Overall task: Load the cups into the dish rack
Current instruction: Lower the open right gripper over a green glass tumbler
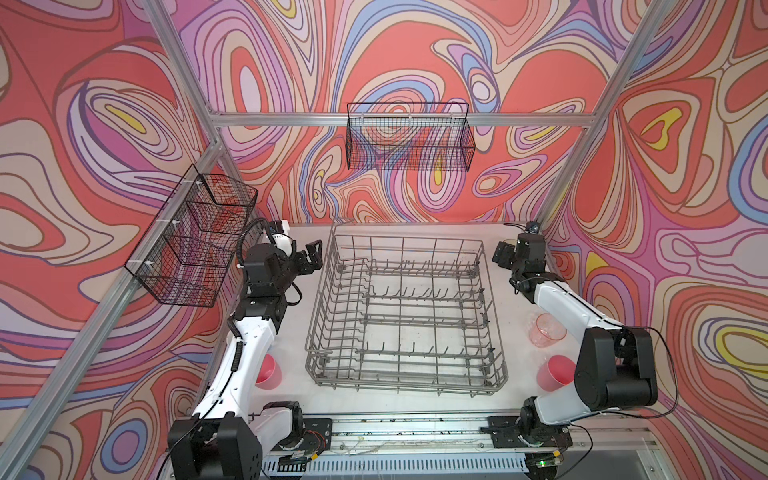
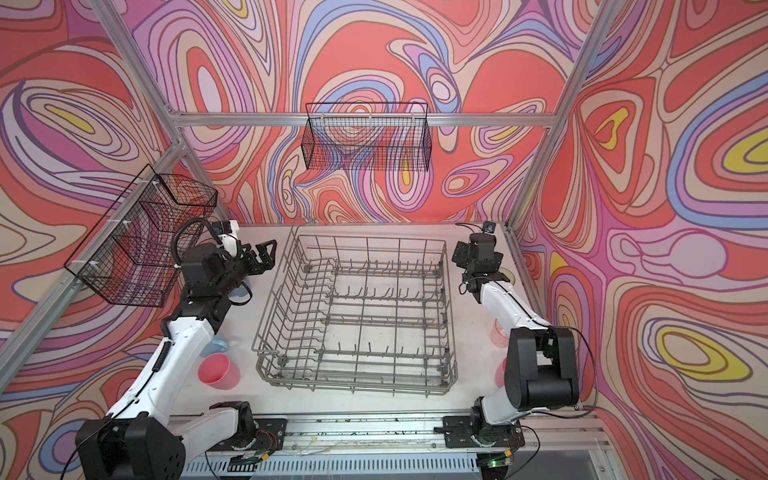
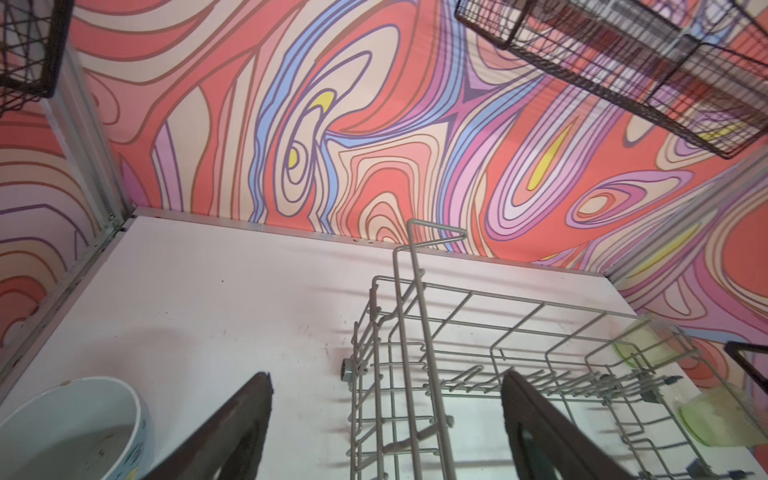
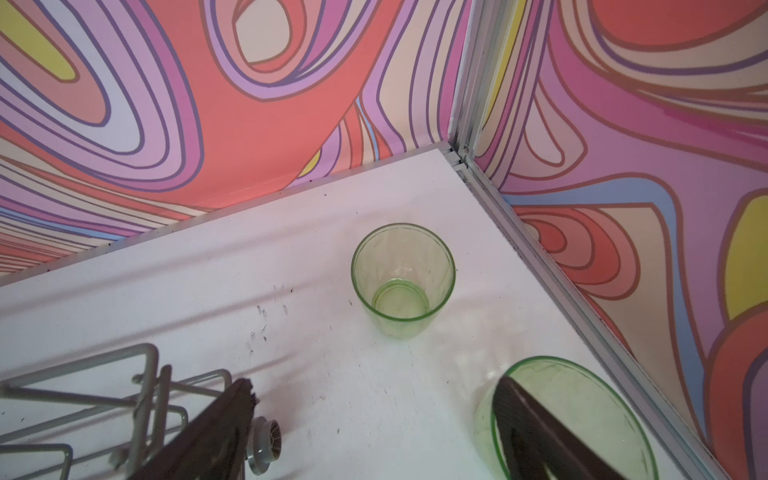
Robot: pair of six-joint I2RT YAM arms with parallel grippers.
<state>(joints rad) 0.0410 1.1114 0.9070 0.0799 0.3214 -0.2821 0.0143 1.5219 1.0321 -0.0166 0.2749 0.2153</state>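
Observation:
The rim of the far yellow-green tumbler [image 1: 507, 241] [image 4: 357, 296] is the one nearest the back corner. My right gripper needs to close on it, on its side facing the dish rack.
The grey wire dish rack [image 1: 399, 384] [image 2: 353, 382] sits mid-table with nothing in it. My left gripper [image 1: 312, 254] [image 3: 386, 378] hangs open over the rack's far left corner, holding nothing. A blue mug [image 3: 75, 424] stands beside it. My right gripper [image 1: 500, 254] [image 4: 374, 384] is open at the rack's far right corner. One finger overlaps the mouth of a yellow-green tumbler [image 4: 582, 415], and another tumbler [image 4: 403, 282] stands upright beyond. Opaque pink cups [image 1: 268, 372] [image 1: 555, 374] and a translucent pink tumbler [image 1: 546, 330] flank the rack.
Black mesh baskets hang on the left wall [image 1: 191, 245] and the back wall [image 1: 409, 137]. Aluminium frame posts close the far corners [image 4: 465, 153]. A second blue mug [image 2: 220, 344] peeks out under the left arm.

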